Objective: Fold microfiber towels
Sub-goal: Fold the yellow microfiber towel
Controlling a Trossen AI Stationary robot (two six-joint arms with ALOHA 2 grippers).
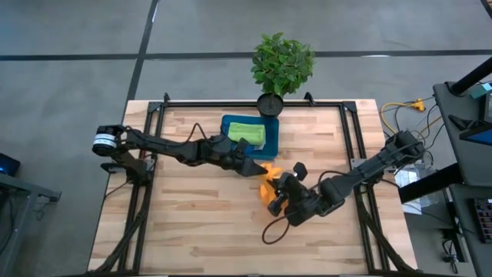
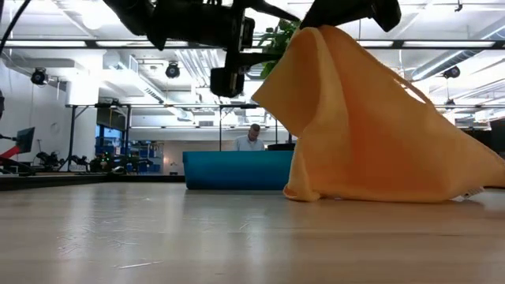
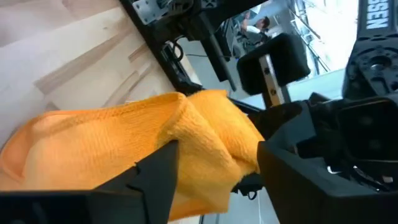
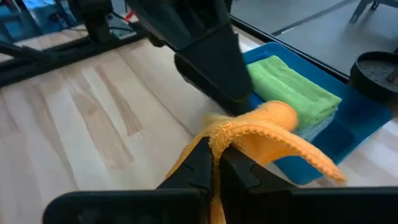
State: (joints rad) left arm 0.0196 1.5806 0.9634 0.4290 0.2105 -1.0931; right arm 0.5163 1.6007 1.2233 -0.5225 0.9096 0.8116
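The orange towel is bunched between my left gripper's open fingers. My left gripper will pinch just the towel's hem [image 2: 266,97] by its corner before I stretch the towel.
The orange towel [image 1: 267,171] stands near the table's middle, raised like a tent in the low view [image 2: 371,126]. My right gripper [image 4: 214,162] is shut on its top. My left gripper [image 3: 217,180] is open, level with the towel's raised fold, one finger on either side of it [image 1: 257,167]. Behind them a blue tray [image 1: 273,137] holds a folded lime green towel [image 4: 292,87], which lies flat on a paler folded cloth. My left gripper is open around the towel's bunched fold [image 3: 205,130]; I cannot tell whether its fingers touch it. My right gripper pinches a bunched upper edge of the orange towel [image 4: 231,132] between its two fingers, coming slantwise down from the table's right. The towel hangs slack below, its lower hem [image 2: 379,196] on the table.
A potted plant [image 1: 283,65] stands at the far edge behind the tray. Black frame rails [image 1: 150,154] run along the table's left, right and far sides. Bare wood lies on the near half [image 1: 207,231]. A person [image 2: 252,138] sits in the room beyond.
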